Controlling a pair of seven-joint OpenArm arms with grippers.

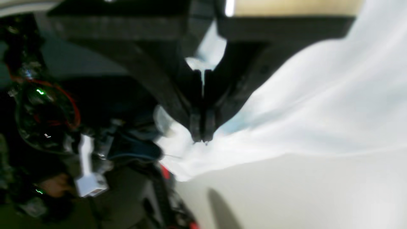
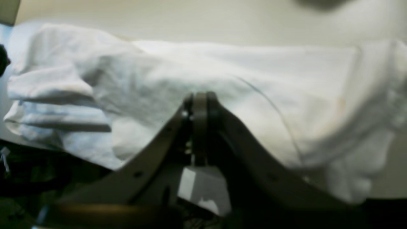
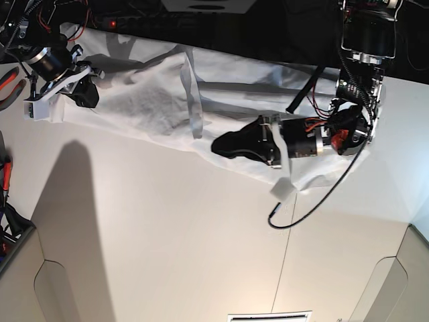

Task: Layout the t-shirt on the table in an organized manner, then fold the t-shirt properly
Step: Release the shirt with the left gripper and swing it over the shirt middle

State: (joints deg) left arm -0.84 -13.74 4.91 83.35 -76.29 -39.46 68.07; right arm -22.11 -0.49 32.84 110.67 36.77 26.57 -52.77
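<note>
I should use my left gripper to let go of the white t-shirt's near edge on the bare table (image 3: 176,185) just in front of the wrinkled band.
The white t-shirt (image 3: 154,100) lies stretched in a long wrinkled band along the far side of the table (image 3: 167,235). My left gripper (image 3: 221,144) is at its near edge around the middle. In the left wrist view its fingers (image 1: 202,136) are shut with white cloth (image 1: 318,95) pinched between them. My right gripper (image 3: 86,94) is at the shirt's left end. In the right wrist view it (image 2: 198,98) is shut, tips pressed into the bunched shirt (image 2: 254,79). The shirt's near edge runs taut between the two grippers.
The table's far edge runs behind the shirt, with dark electronics and red wires (image 3: 60,13) beyond it. A red-handled tool (image 3: 7,84) lies at the left edge. A black cable (image 3: 315,201) loops under the left arm. A thin seam (image 3: 285,255) crosses the tabletop.
</note>
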